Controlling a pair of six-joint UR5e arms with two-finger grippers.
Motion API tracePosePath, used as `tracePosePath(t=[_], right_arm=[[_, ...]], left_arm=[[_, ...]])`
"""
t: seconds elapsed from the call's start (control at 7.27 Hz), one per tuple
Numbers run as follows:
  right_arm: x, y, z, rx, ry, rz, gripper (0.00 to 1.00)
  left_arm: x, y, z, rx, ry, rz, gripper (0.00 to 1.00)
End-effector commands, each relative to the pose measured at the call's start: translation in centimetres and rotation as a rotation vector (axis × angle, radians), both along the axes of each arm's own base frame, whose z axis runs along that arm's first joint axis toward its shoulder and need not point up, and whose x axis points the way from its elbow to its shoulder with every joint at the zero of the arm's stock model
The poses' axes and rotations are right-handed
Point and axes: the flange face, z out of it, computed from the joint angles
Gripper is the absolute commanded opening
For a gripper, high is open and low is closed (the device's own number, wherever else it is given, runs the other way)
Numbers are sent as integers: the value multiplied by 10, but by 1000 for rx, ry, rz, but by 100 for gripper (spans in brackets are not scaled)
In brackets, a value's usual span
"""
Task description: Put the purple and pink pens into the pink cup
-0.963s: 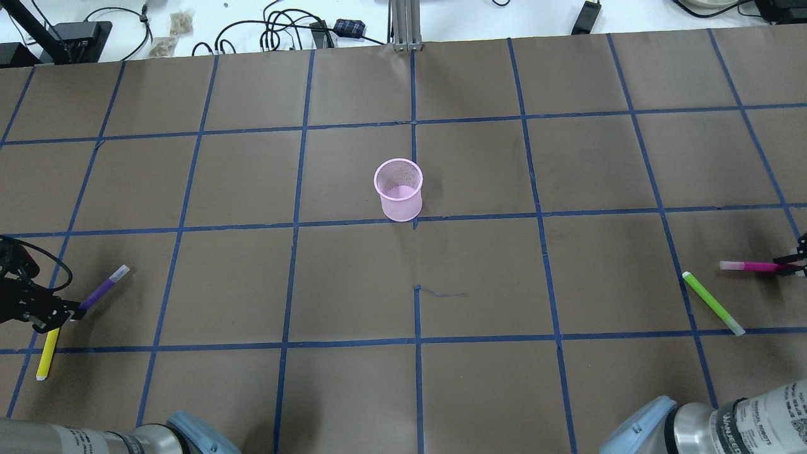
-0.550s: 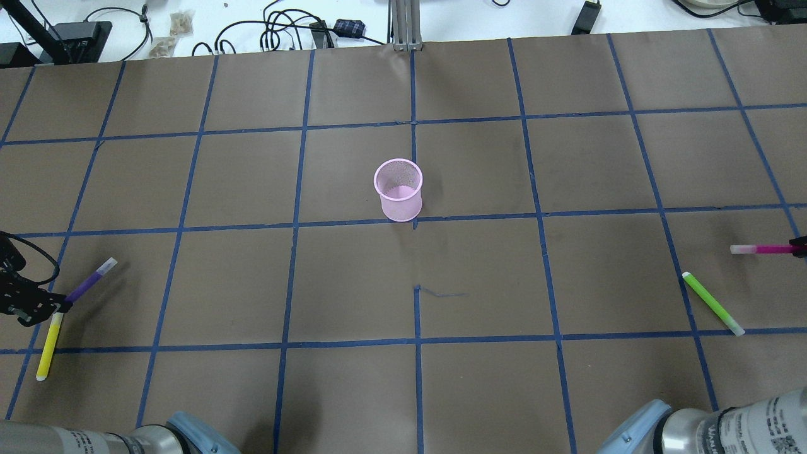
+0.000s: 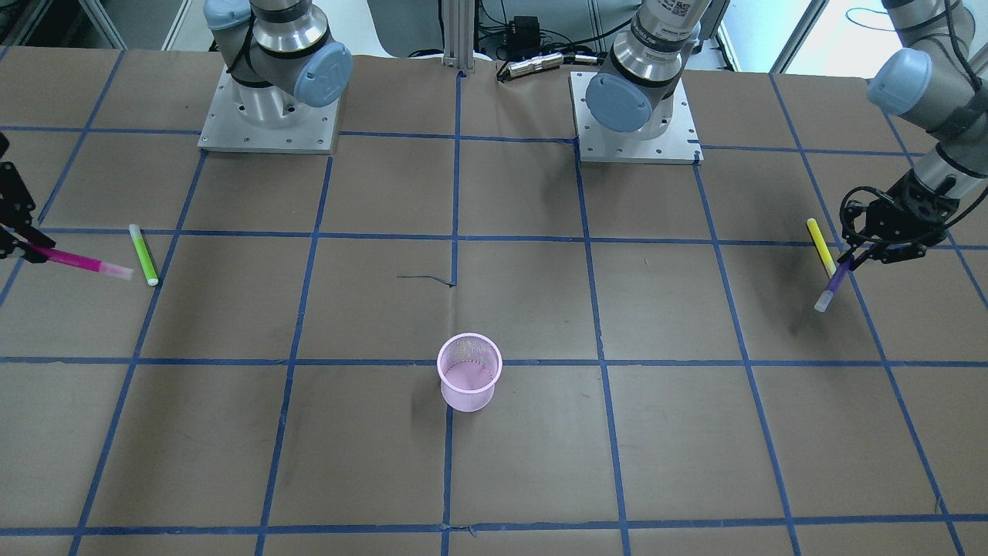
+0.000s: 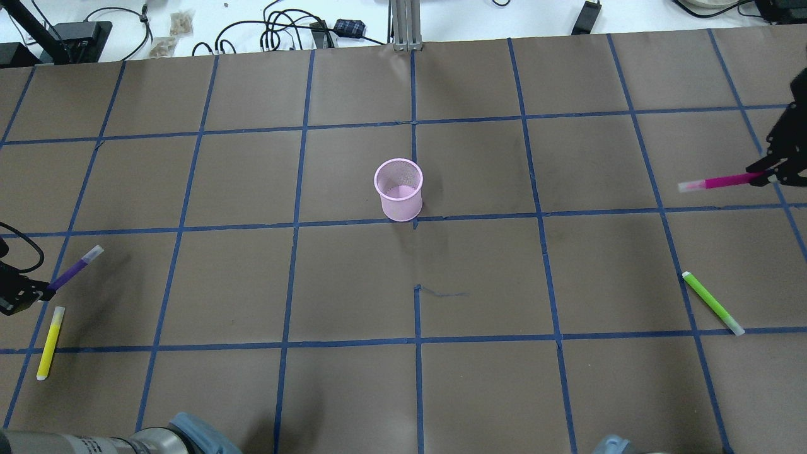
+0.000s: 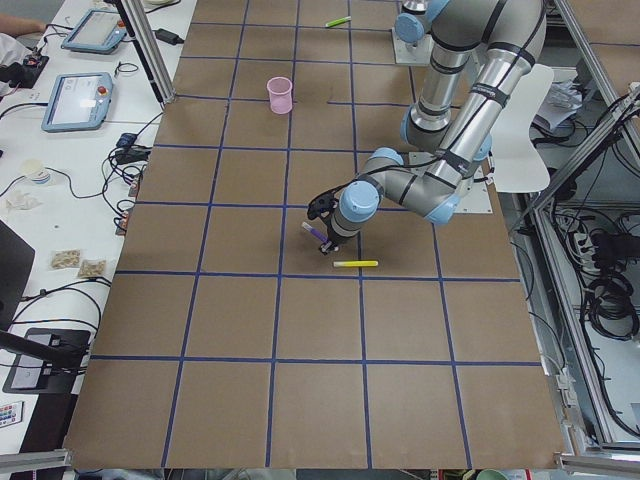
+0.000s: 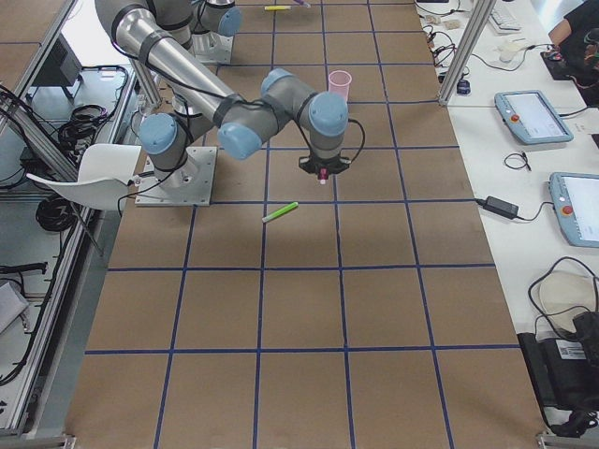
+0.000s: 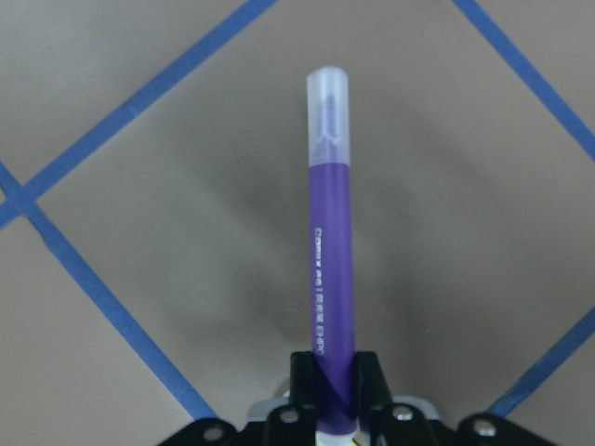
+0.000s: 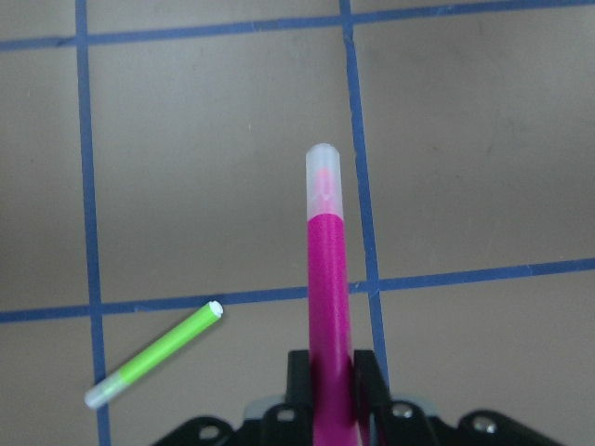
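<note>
I should release the pink pen with my right gripper inside the empty pink mesh cup (image 3: 468,367) near the table's middle.
The pink mesh cup (image 4: 398,189) stands upright near the table's middle; it also shows in the front view (image 3: 469,372). My left gripper (image 4: 44,291) is at the table's left edge, shut on the purple pen (image 4: 75,269) and holding it above the paper. The left wrist view shows the purple pen (image 7: 332,251) clamped between the fingers, cap pointing away. My right gripper (image 4: 763,178) is at the right edge, shut on the pink pen (image 4: 719,183), which is lifted with its cap pointing toward the cup. The right wrist view shows the pink pen (image 8: 327,307) clamped.
A yellow pen (image 4: 50,342) lies on the paper just below my left gripper. A green pen (image 4: 712,302) lies at the right, nearer the robot than my right gripper. Cables and gear lie past the table's far edge.
My right gripper has risen and moved away from the robot with the pink pen. My left gripper has lifted the purple pen and drawn clear of the yellow pen.
</note>
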Motion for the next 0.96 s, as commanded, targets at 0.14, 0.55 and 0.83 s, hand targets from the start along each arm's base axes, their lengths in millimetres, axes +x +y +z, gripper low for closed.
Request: tracePosePath(t=[0.14,0.55,0.83], right_arm=[[202,-35,32,25,160,-52,0],[343,-96,26,24,274,-51,0],[420,-109,4,65,314,-96,0]], left_arm=[[-26,-27,73,57,-44,19,0],[-69,-55,125,95,-175,21,0],[-89,-64,141,117,-248,14,0]])
